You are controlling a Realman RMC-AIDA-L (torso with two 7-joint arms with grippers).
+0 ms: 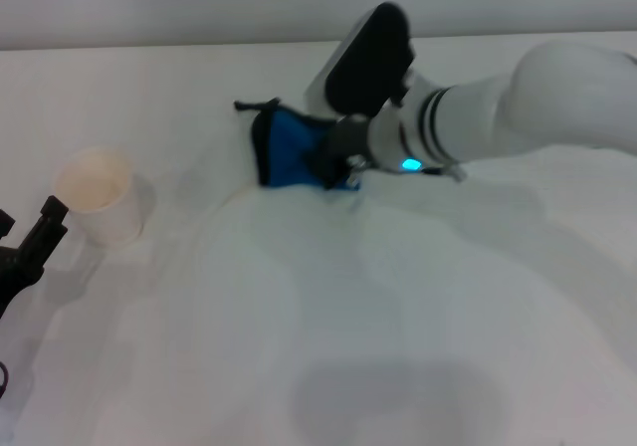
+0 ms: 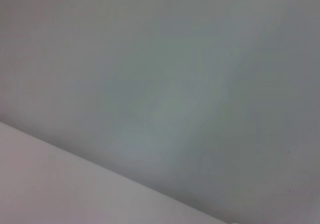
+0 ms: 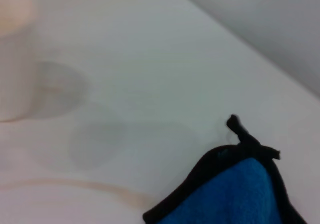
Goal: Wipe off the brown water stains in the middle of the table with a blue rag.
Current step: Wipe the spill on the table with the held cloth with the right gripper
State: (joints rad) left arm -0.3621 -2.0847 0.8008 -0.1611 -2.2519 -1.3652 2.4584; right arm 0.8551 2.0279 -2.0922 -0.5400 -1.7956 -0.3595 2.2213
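Observation:
Next, I let go of the blue rag with my right gripper on the bare white table (image 1: 410, 213) below its blue light, farther from the paper cup. The rag now lies bunched just beyond the table's middle.
The blue rag (image 1: 289, 152) with black trim lies bunched on the white table (image 1: 299, 346), a little beyond its middle. My right gripper (image 1: 336, 157) reaches in from the right and is shut on the rag's right side, pressing it onto the tabletop. The rag's looped corner also shows in the right wrist view (image 3: 235, 189). Of the brown water stains, only a thin tan line (image 3: 85, 185) shows on the table beside the rag; it is very faint in the head view (image 1: 237, 196). My left gripper (image 1: 28, 217) is parked at the table's left edge, open and empty.
A white paper cup (image 1: 100, 205) stands upright at the left, just beside the left gripper, and shows in the right wrist view (image 3: 15, 59). The table's far edge meets a pale wall (image 1: 199, 3). The left wrist view shows only a blank grey surface and a paler one, meeting at a slanting edge.

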